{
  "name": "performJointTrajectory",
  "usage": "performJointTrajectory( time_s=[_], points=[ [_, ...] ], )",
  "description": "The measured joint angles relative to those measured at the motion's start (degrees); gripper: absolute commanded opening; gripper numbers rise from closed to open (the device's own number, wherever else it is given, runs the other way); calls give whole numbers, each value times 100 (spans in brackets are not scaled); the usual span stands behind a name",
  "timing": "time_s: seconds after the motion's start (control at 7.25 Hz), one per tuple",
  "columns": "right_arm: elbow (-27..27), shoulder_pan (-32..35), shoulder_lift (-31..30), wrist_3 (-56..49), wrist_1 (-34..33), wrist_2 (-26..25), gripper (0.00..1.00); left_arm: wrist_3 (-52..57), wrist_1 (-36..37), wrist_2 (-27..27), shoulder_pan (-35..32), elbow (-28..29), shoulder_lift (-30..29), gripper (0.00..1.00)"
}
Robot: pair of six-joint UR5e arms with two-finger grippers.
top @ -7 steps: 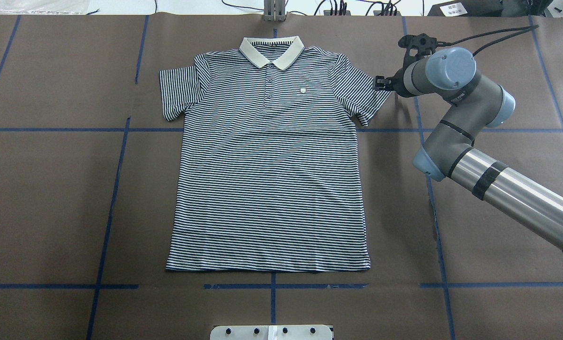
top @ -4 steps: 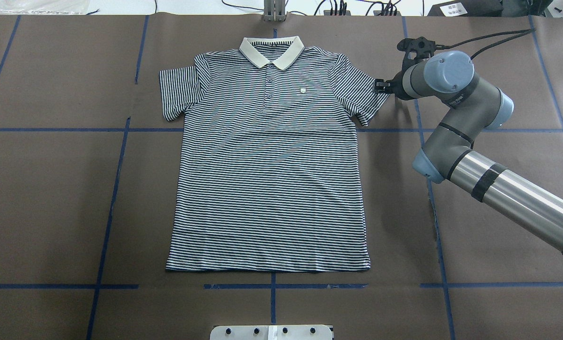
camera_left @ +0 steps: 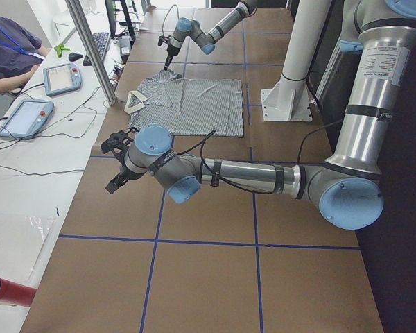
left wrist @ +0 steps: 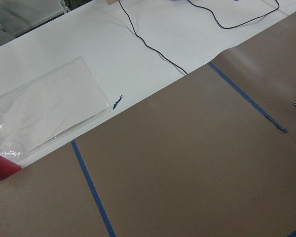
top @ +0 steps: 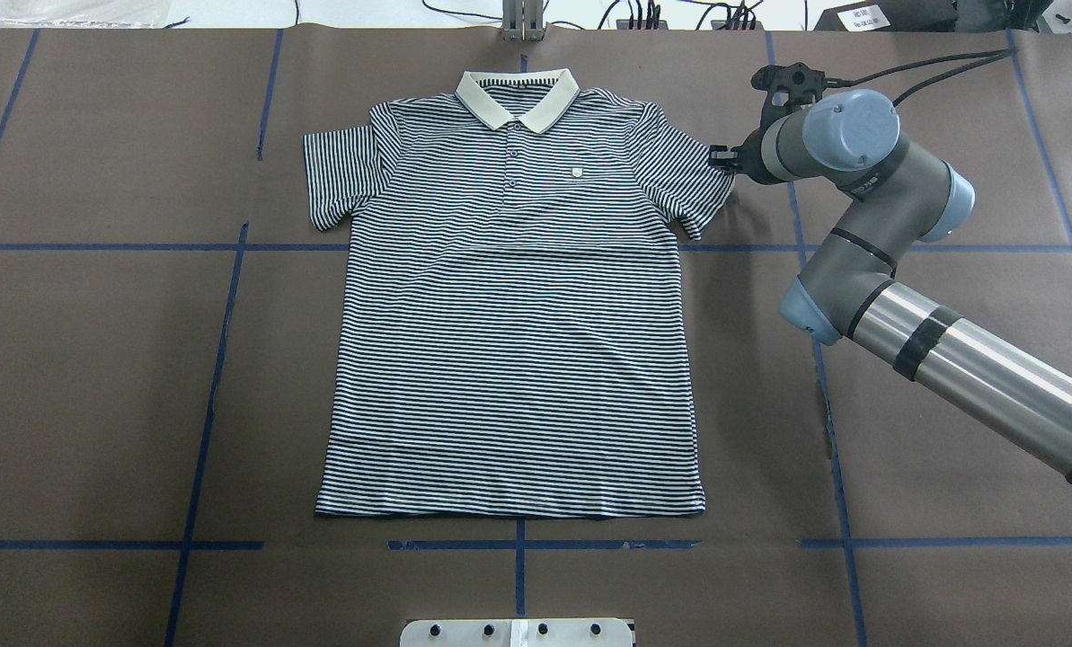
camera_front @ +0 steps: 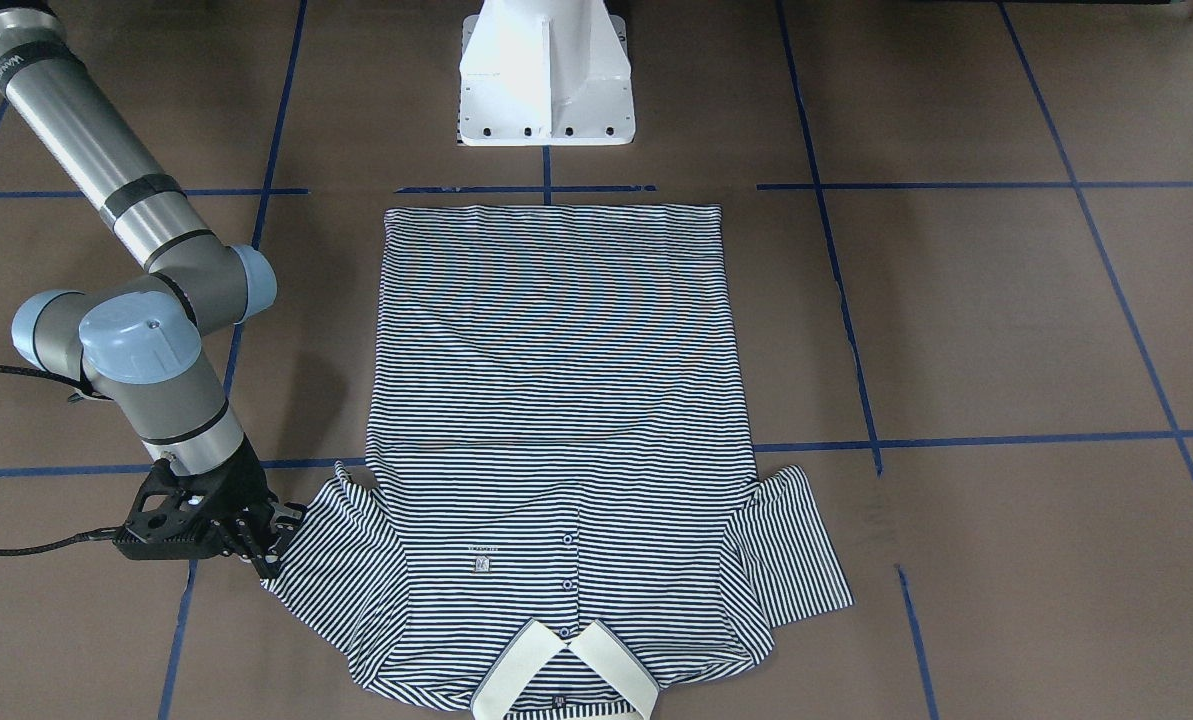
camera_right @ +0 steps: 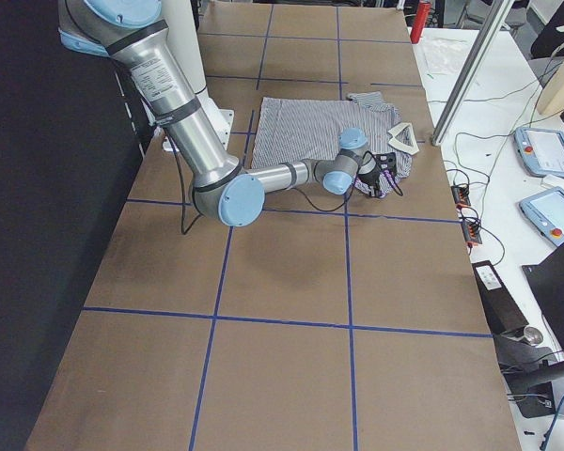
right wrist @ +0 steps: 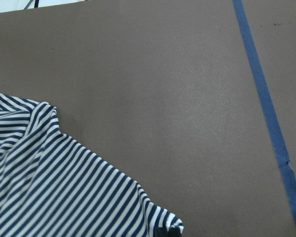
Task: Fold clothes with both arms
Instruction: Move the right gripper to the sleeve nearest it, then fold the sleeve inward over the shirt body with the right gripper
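Note:
Next, I let go of the sleeve hem, now bunched and slightly raised, with my right gripper on the front of the shirt, next to the small chest label (camera_front: 451,584).
The striped polo shirt (top: 513,341) lies flat, front up, with its cream collar (top: 518,94) at the table's far side. My right gripper (top: 718,158) is at the outer hem of the right-hand sleeve (top: 693,184), shut on the cloth. Across the table, the same gripper (camera_front: 274,535) pinches the sleeve edge, which is bunched and slightly raised. In the right wrist view the sleeve (right wrist: 49,187) fills the lower left. My left gripper (camera_left: 116,179) hovers over bare table well away from the shirt (camera_left: 187,104); whether it is open or shut I cannot tell.
The white pedestal base (camera_front: 546,80) stands behind the shirt's hem. Blue tape lines (top: 221,359) grid the brown table cover. A metal post (top: 522,22) rises beyond the collar. A person sits near teach pendants (camera_left: 62,76) on the white side table, beside a plastic bag (left wrist: 44,108).
My right gripper has shifted a little leftward and away, drawing the sleeve tip inward, so the sleeve looks shorter. The shirt's body has not moved.

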Motion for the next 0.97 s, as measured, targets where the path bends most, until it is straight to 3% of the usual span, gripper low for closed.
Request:
performJointTrajectory(
  time_s=[0.28,0.55,0.97],
  points=[
    [121,-22,366,104,-690,-60,0,1,-2,0,0,3,4,100],
    [145,-326,1062,815,-1818,-683,0,1,-3,2,0,7,5,100],
    [-622,-812,1981,1852,-2258,-1598,0,1,1,2,0,9,5,100]
  ],
)
